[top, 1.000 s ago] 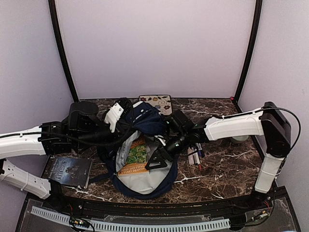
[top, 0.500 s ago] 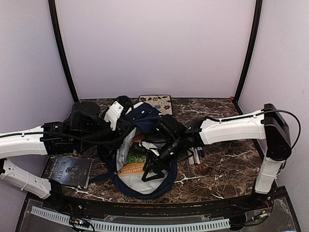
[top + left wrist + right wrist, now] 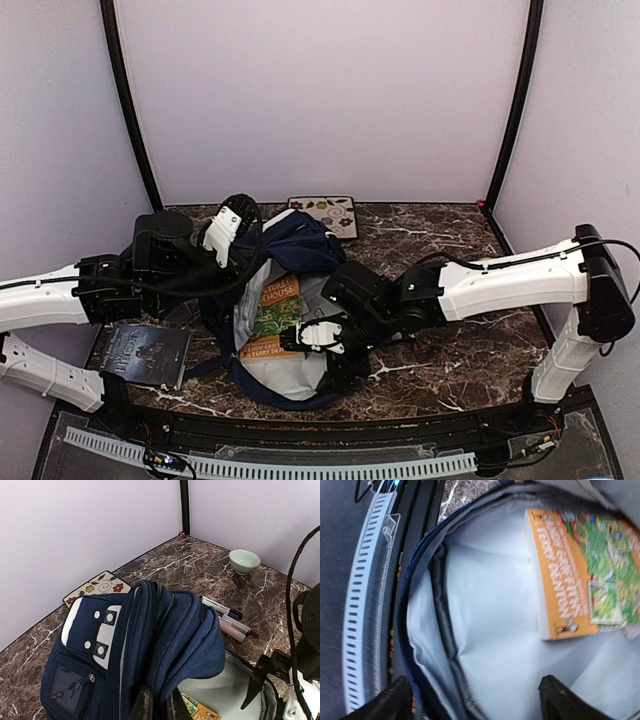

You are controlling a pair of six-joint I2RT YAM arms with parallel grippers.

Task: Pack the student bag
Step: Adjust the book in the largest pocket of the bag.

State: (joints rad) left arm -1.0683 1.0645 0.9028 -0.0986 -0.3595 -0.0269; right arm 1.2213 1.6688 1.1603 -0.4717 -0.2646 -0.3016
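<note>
Next, my left gripper releases the bag's upper flap over the orange and green book (image 3: 286, 312), shutting the bag's opening.
The student bag (image 3: 300, 245) lies open mid-table, navy with white patches and pale grey lining (image 3: 495, 605). An orange and green book (image 3: 278, 315) lies inside it and also shows in the right wrist view (image 3: 570, 575). My left gripper (image 3: 252, 262) is shut on the bag's upper flap (image 3: 165, 645) and holds it raised; its fingertips (image 3: 142, 707) pinch the navy fabric. My right gripper (image 3: 308, 340) hangs open and empty over the bag's opening, near its front rim. In the right wrist view (image 3: 477, 702) its fingers stand wide apart above the lining.
A dark book (image 3: 140, 352) lies front left. A flowered card (image 3: 322, 213) sits behind the bag, also in the left wrist view (image 3: 97, 587). Markers (image 3: 230, 620) and a pale green bowl (image 3: 245, 561) lie right of the bag. The slotted front rail (image 3: 365, 605) is close.
My right gripper has turned and moved forward over the bag's opening toward its front right rim, still open. My left gripper has kept hold of the flap and pulled it slightly left.
</note>
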